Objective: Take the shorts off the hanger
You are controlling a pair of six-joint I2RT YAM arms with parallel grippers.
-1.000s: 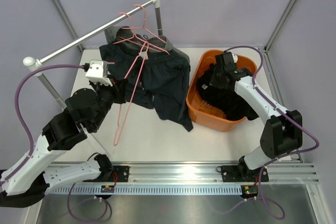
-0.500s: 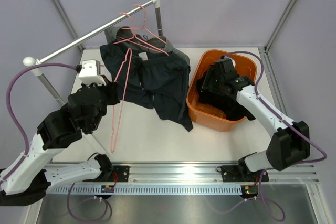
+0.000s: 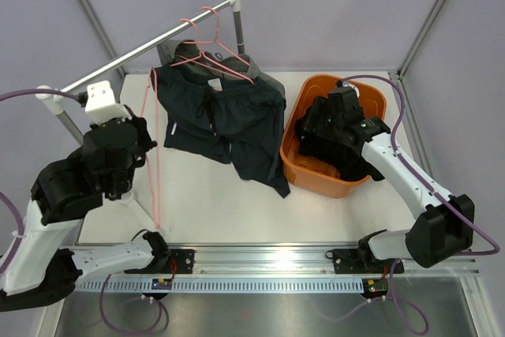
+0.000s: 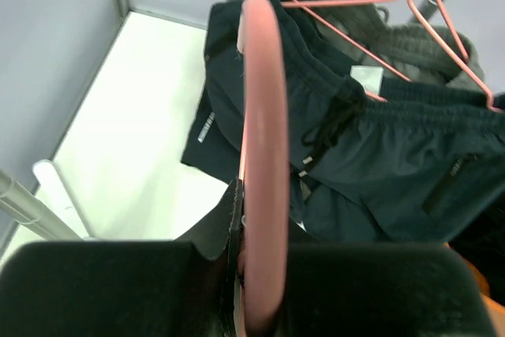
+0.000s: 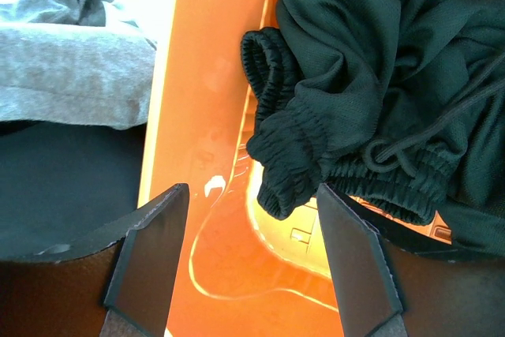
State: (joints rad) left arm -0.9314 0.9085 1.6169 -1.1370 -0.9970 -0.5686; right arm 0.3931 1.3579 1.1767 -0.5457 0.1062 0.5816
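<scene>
Next, I release the pink hanger from my left gripper on the bare part of the bar (image 3: 113,64) that lies between the bar's near end cap and the shorts.
My left gripper (image 3: 145,133) is shut on an empty pink hanger (image 3: 155,155), which hangs upright left of the shorts; in the left wrist view the hanger (image 4: 265,140) runs up from between the jaws (image 4: 260,274). Dark navy shorts (image 3: 233,120) drape from pink hangers (image 3: 211,49) on the rail, with grey shorts (image 4: 410,37) behind them. Black shorts (image 3: 347,147) lie in the orange basket (image 3: 316,179). My right gripper (image 3: 314,133) hovers open over the basket's left side; its fingers (image 5: 251,199) hold nothing, the black shorts (image 5: 379,76) just beyond them.
A metal clothes rail (image 3: 134,57) with white end caps crosses the back left on its post (image 3: 236,21). The basket wall (image 5: 205,76) lies directly under the right fingers. Purple cables loop round both arms. White tabletop (image 3: 221,203) shows in front of the shorts.
My right gripper has opened and the black shorts now lie loose in the basket. My left arm has swung left, carrying the pink hanger away from the navy shorts.
</scene>
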